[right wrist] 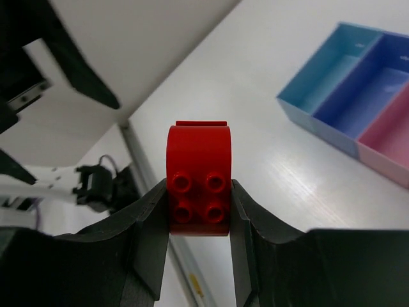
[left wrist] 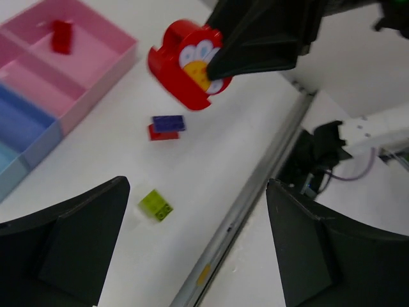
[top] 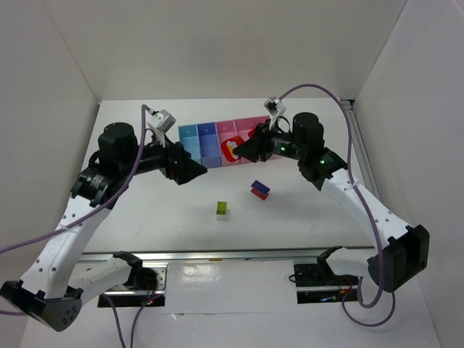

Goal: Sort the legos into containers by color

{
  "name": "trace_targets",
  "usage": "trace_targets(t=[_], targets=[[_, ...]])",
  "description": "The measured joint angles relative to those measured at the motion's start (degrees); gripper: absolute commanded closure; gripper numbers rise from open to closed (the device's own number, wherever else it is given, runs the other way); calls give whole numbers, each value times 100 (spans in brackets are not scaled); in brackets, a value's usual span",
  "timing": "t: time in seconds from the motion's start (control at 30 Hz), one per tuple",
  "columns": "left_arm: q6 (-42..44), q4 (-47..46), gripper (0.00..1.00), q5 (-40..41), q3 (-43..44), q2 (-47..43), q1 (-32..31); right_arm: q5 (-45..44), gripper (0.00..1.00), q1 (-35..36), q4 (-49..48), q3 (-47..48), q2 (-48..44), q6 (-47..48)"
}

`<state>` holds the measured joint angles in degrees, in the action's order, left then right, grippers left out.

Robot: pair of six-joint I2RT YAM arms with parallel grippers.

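I will use my right gripper to set the flower-faced red brick down by the near edge of the wider pink bin (top: 264, 144).
My right gripper (top: 243, 151) is shut on a red brick with a flower face (top: 230, 151), held in the air in front of the row of bins (top: 207, 132). The right wrist view shows the brick's studs (right wrist: 198, 182) between the fingers. The left wrist view shows the flower face (left wrist: 185, 64). My left gripper (top: 199, 170) is open and empty, left of the bricks. A yellow-green brick (top: 222, 209) and a blue-and-red stack (top: 259, 190) lie on the table. A small red brick (left wrist: 62, 36) lies in the wider pink bin (left wrist: 108, 48).
The bins run light blue (right wrist: 319, 80), periwinkle (right wrist: 374, 80), then pink (right wrist: 393, 137). A metal rail (top: 239, 255) runs along the table's near edge. White walls close in the left, right and back.
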<state>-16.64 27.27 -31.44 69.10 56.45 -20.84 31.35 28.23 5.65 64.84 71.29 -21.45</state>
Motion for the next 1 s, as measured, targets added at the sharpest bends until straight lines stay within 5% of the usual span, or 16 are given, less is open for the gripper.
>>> trace_targets(t=[0.33,0.7,1.0], targets=[[11,-979,1,-2251,-11,809,24,1700,80,-129,-581,-352,-175,-590],[-17,-1209,1,-2614,-11,1316,31,2267,81,-129,-1147,-455,-264,-868],[-330,-1836,13,-2813,-162,1364,-140,2317,81,-101,-1294,-455,-262,-918]])
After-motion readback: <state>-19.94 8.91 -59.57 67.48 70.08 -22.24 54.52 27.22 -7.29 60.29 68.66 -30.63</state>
